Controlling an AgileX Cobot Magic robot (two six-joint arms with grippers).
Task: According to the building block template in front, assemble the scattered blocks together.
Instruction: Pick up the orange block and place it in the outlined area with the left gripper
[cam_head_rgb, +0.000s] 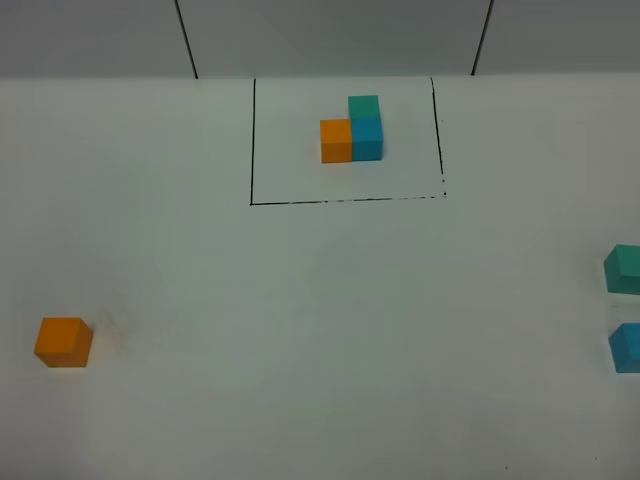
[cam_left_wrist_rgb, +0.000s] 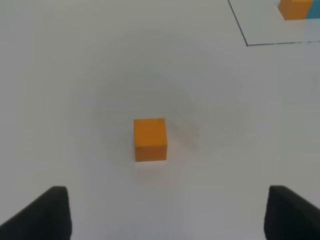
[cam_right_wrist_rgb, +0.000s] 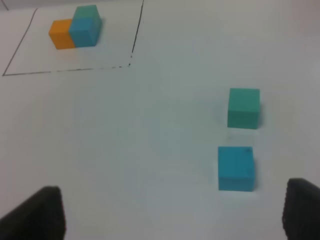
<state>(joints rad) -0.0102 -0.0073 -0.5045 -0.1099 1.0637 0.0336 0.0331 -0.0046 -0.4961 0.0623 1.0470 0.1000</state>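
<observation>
The robot's left gripper will close on the opposite sides (cam_head_rgb: 63, 343) (cam_left_wrist_rgb: 150, 141) of the scattered orange cube that lies alone outside the black rectangle.
The building block template (cam_head_rgb: 352, 130) stands at the back of the table inside a thin black rectangle: orange cube joined to blue, teal behind the blue. The scattered blocks lie apart: an orange cube (cam_head_rgb: 63, 342) at the front left, a teal cube (cam_head_rgb: 624, 268) and a blue cube (cam_head_rgb: 627, 347) at the right edge. Neither gripper shows in the exterior high view. In the left wrist view my left gripper (cam_left_wrist_rgb: 167, 215) is open, with the orange cube (cam_left_wrist_rgb: 150, 140) ahead of it. My right gripper (cam_right_wrist_rgb: 172, 212) is open too, with the blue cube (cam_right_wrist_rgb: 235, 168) and teal cube (cam_right_wrist_rgb: 243, 107) ahead, nearer one finger.
The white table (cam_head_rgb: 320, 300) carries only the cubes and the drawn black outline (cam_head_rgb: 252, 140). A grey wall with two dark vertical seams runs behind the table's far edge. The template (cam_right_wrist_rgb: 75, 27) also shows far off in the right wrist view.
</observation>
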